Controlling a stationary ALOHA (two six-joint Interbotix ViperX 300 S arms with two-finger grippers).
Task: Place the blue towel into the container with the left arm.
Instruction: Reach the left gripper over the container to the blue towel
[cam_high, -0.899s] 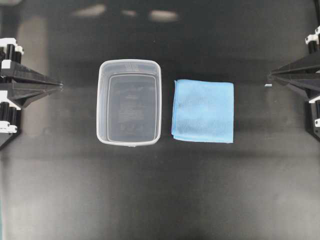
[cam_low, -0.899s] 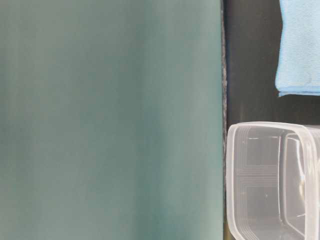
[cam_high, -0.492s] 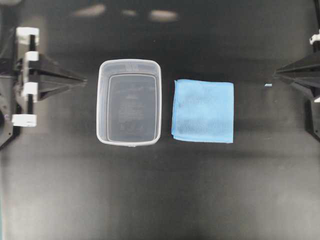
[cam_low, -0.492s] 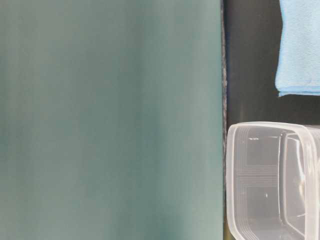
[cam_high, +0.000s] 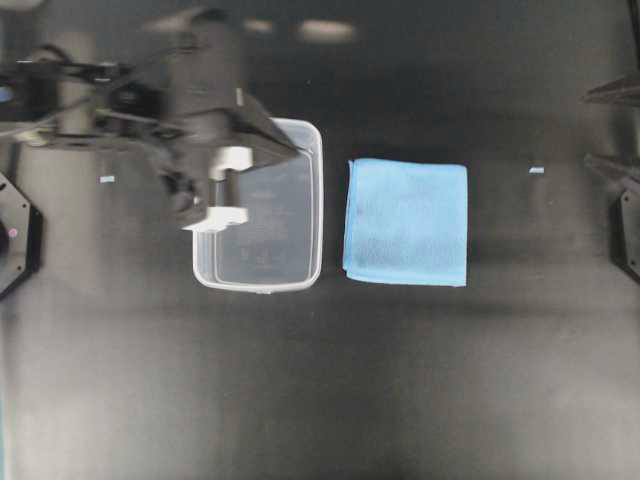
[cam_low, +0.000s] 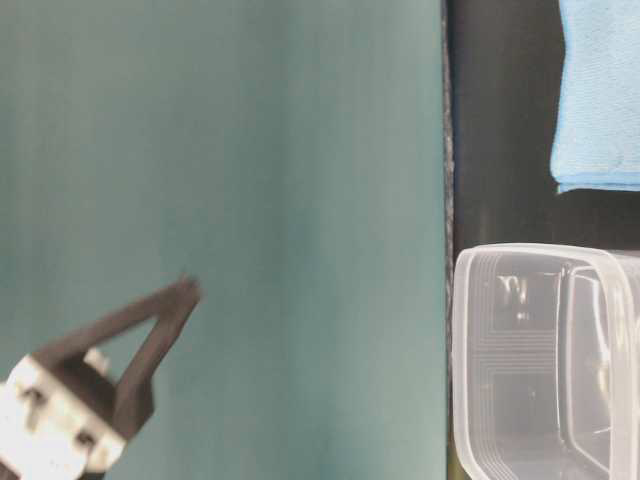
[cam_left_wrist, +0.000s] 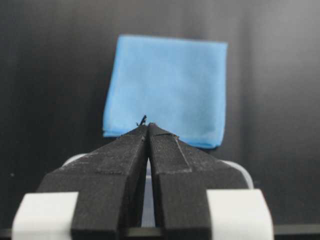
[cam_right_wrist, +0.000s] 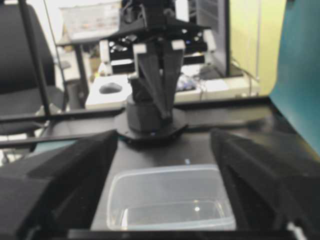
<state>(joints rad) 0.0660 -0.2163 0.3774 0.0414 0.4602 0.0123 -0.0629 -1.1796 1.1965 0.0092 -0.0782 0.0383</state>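
I will next move my left gripper to the middle of the blue towel (cam_high: 408, 221) (cam_left_wrist: 167, 89) beside the container and close it there, pinching up a fold.
The blue towel (cam_high: 405, 222) lies folded flat on the black table, just right of the clear container (cam_high: 262, 262). My left gripper (cam_high: 294, 151) is shut and empty, held above the container's far left corner with its tip pointing at the towel. In the left wrist view the shut tips (cam_left_wrist: 147, 125) sit in front of the towel (cam_left_wrist: 167, 82), with the container rim (cam_left_wrist: 236, 168) below them. My right gripper (cam_high: 588, 128) is open and empty at the right edge. Through it I see the container (cam_right_wrist: 170, 200); the towel is out of that view.
The table-level view shows the left gripper (cam_low: 185, 292) against a teal wall (cam_low: 220, 150), with the container (cam_low: 545, 360) and towel (cam_low: 600, 95) at the right. Bits of tape (cam_high: 537, 170) (cam_high: 107, 179) lie on the table.
My left arm has swung out from the left edge to above the container, towards the towel. My right gripper has opened wide and drawn back to the right edge. Towel and container have not moved.
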